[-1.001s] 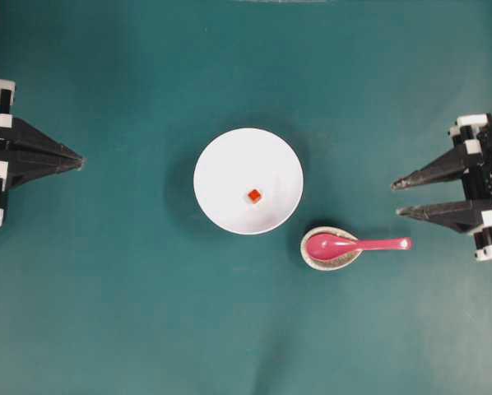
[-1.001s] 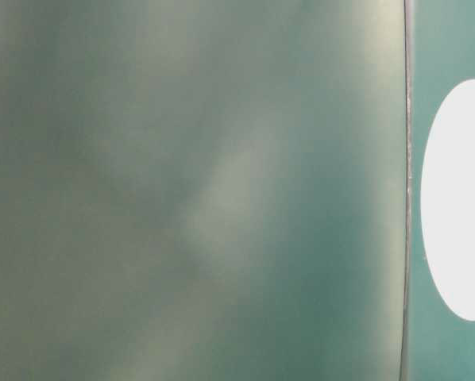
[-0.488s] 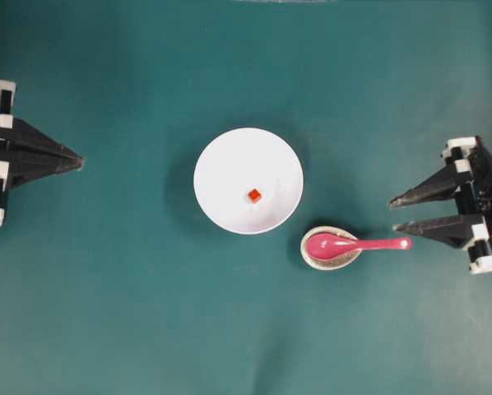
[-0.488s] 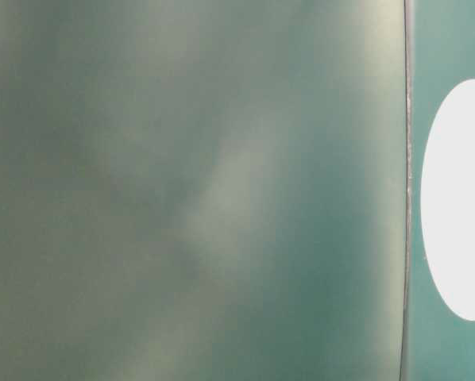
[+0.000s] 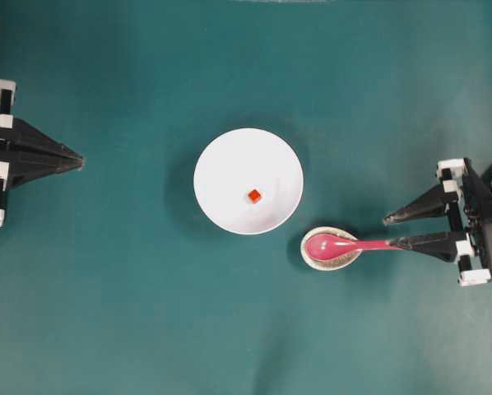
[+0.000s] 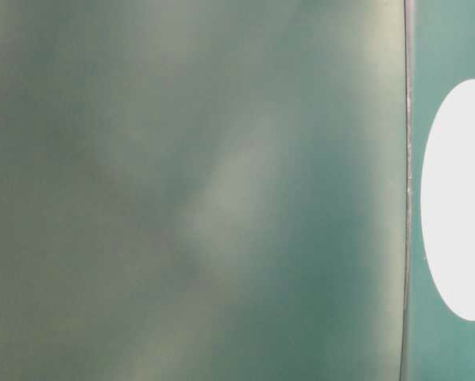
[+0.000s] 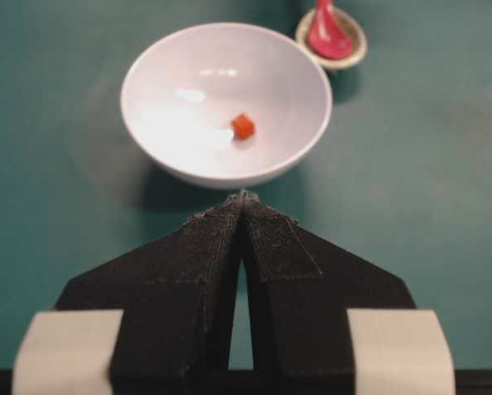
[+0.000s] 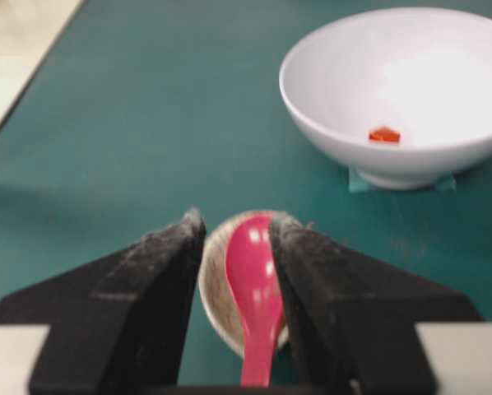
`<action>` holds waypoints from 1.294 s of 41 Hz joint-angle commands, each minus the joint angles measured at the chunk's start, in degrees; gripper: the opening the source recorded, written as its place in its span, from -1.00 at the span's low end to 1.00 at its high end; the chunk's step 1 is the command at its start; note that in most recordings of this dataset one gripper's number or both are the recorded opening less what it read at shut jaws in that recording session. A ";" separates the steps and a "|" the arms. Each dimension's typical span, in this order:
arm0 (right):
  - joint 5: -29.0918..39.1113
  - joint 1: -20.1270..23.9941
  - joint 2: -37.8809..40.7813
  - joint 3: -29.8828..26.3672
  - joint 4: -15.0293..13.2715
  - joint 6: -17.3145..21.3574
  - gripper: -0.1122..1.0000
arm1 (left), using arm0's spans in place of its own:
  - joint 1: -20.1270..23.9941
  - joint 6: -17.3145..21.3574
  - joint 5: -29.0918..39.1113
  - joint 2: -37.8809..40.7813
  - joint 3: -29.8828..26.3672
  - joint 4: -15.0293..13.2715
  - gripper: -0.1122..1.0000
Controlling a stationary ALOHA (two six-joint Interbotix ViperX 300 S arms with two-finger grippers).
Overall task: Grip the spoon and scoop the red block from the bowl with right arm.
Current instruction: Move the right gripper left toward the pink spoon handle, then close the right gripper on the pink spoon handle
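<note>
I will next close my right gripper on the handle (image 5: 378,244) (image 8: 257,362) of the pink spoon, just past the edge of the speckled rest.
The white bowl (image 5: 229,160) sits mid-table with the tiny red block (image 5: 254,195) inside it. To its lower right, the pink spoon (image 5: 345,244) lies with its scoop in a speckled rest (image 5: 312,257), its handle pointing right. My right gripper (image 5: 389,231) is open at the handle's end, and its lower finger overlaps the tip. In the right wrist view the spoon (image 8: 254,280) runs between the spread fingers of the right gripper (image 8: 239,222), with the bowl (image 8: 410,164) and block (image 8: 384,134) beyond. My left gripper (image 5: 78,162) is shut at the far left.
From the left wrist, the shut left gripper (image 7: 243,197) points at the bowl (image 7: 172,140), with the block (image 7: 243,126) and the spoon (image 7: 328,33) behind. The table-level view is blurred green with a white oval (image 6: 460,198) at the right. Green mat surrounds everything.
My right gripper has moved down and slightly left in the overhead view, bringing its open fingers to the end of the spoon's handle. The left arm, bowl and block are unchanged.
</note>
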 commanded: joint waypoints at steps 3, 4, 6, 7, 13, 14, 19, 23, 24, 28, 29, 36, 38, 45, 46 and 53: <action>-1.14 1.49 2.37 0.09 1.41 0.18 0.02 | 0.18 0.18 -0.53 0.44 -1.58 0.18 -0.80; -1.32 1.76 2.99 0.18 1.76 0.18 0.02 | 0.09 0.18 -0.53 0.44 -1.58 0.18 -0.80; -1.41 1.93 3.69 0.18 2.11 0.18 0.02 | 0.18 0.26 -0.53 0.44 -1.58 0.18 -0.80; -1.41 2.02 4.31 0.18 2.29 0.18 0.02 | 0.18 0.18 -0.53 0.44 -1.58 0.18 -0.80; -1.67 2.55 6.94 0.26 2.64 0.18 0.02 | 0.09 0.18 -0.53 0.44 -1.58 0.18 -0.80; -1.76 2.55 7.38 0.26 2.72 0.18 0.02 | 0.18 0.18 -0.53 0.44 -1.58 0.18 -0.80; -3.25 3.08 9.67 0.44 3.16 0.18 0.02 | 0.18 0.26 -0.53 0.44 -1.58 0.18 -0.80; -4.92 3.43 11.34 0.62 3.78 0.18 0.02 | 0.09 0.35 -0.53 0.44 -1.49 0.18 -0.80; -5.36 3.60 11.95 0.62 3.96 0.18 0.02 | 0.09 0.35 -0.53 0.44 -1.49 0.26 -0.80; -6.50 3.96 13.54 0.62 4.48 0.26 0.02 | 0.18 0.35 -0.53 0.44 -1.49 0.35 -0.80; -6.77 4.13 14.06 0.53 4.48 0.35 0.02 | 0.18 0.44 -0.44 0.44 -1.49 0.35 -0.80; -8.79 5.36 17.58 0.00 4.66 2.20 0.02 | 0.53 0.44 -0.26 0.44 -1.49 0.35 -0.80; -9.49 5.71 18.46 -0.26 4.66 2.99 0.02 | 0.79 0.53 -0.26 0.44 -1.49 0.35 -0.80; -10.63 6.94 20.65 -1.32 5.10 3.87 0.02 | 0.97 0.44 -0.18 0.44 -1.49 0.35 -0.80; -10.72 6.94 20.92 -1.32 5.27 3.87 0.02 | 0.97 0.44 -0.18 0.44 -1.49 0.35 -0.80; -10.81 7.38 23.20 -2.20 6.15 3.87 0.02 | 0.97 0.53 -0.09 0.53 -1.41 0.35 -0.80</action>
